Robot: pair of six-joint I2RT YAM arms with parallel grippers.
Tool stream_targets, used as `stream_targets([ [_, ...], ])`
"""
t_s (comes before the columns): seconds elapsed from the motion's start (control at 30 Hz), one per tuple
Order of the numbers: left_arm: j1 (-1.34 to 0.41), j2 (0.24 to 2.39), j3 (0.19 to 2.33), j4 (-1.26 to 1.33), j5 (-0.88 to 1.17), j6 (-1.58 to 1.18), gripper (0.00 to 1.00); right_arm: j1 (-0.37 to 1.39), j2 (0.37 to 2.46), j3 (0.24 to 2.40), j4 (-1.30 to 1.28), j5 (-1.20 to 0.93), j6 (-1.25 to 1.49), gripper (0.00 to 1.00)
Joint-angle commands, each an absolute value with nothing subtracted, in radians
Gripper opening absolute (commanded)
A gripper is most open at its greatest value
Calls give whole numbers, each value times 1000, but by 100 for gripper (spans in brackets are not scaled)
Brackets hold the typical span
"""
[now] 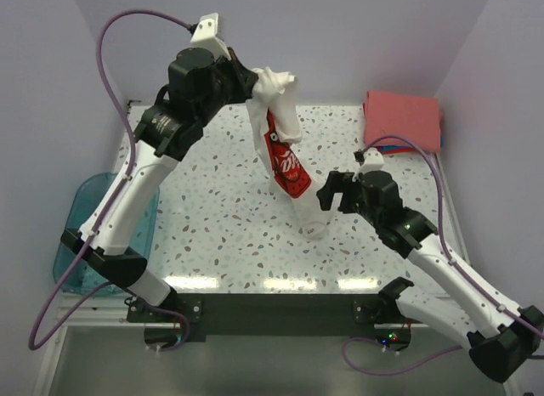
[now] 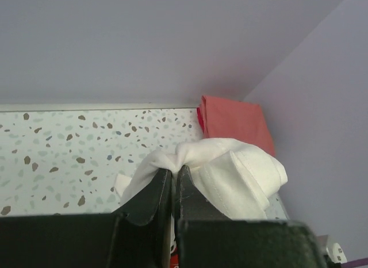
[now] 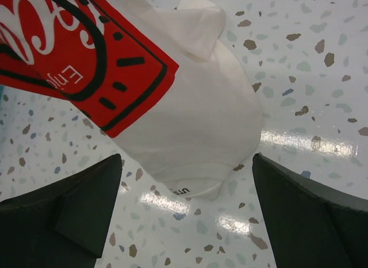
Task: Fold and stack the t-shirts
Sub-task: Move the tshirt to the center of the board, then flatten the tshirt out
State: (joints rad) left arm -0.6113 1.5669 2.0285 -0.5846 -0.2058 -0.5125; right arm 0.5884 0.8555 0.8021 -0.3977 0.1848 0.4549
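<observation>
I need to move my right gripper to the cream-white t-shirt next and grab the plain cloth [image 1: 312, 211] [image 3: 198, 130] between its red-and-white print and its collar.
My left gripper [image 1: 255, 86] is shut on a bunched edge of the cream-white t-shirt [image 1: 285, 149] and holds it high above the table. The shirt hangs down, its red-and-white print showing, and its lower end touches the table near the middle. In the left wrist view the cloth [image 2: 230, 170] bulges over the closed fingertips [image 2: 174, 175]. My right gripper [image 1: 338, 190] is open, beside the shirt's hanging lower end. In the right wrist view the shirt's collar end [image 3: 195, 147] lies on the table between the wide-open fingers. A folded coral-red t-shirt [image 1: 404, 118] lies at the back right with a blue edge [image 1: 399, 149] beneath.
A translucent teal plastic tub [image 1: 85, 234] stands on the table at its left edge. Lilac walls close in the back and both sides. The speckled table [image 1: 212, 209] has a dark front rail where the arm bases are bolted.
</observation>
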Motion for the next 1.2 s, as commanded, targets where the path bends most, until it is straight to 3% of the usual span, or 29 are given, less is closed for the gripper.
stream_targets([
  [0.0,-441,1578,1988,-492,-169,-616,0,586,949,796,-299,236,483,99],
  [0.3,-94,1712,1536,-387,-5,-758,0,589,1130,782,-241,149,517,98],
  [0.47,-40,1680,1310,-265,54,-775,0,589,1179,635,-94,104,606,97],
  [0.6,-34,1674,1282,-259,63,-769,0,589,1297,606,47,100,663,97],
  [0.83,-32,1654,1252,-250,86,-759,0,595,1478,629,273,86,796,88],
  [0.93,-32,1646,1238,-252,92,-752,0,600,1535,638,342,72,836,77],
  [1.03,-28,1620,1224,-258,97,-742,0,601,1555,635,396,77,856,55],
  [1.07,-25,1611,1220,-258,100,-741,0,601,1554,637,402,78,859,46],
  [1.1,-22,1599,1216,-261,100,-738,0,601,1551,638,393,78,861,23],
  [1.17,-15,1553,1213,-279,104,-723,0,603,1491,643,335,103,851,6],
])
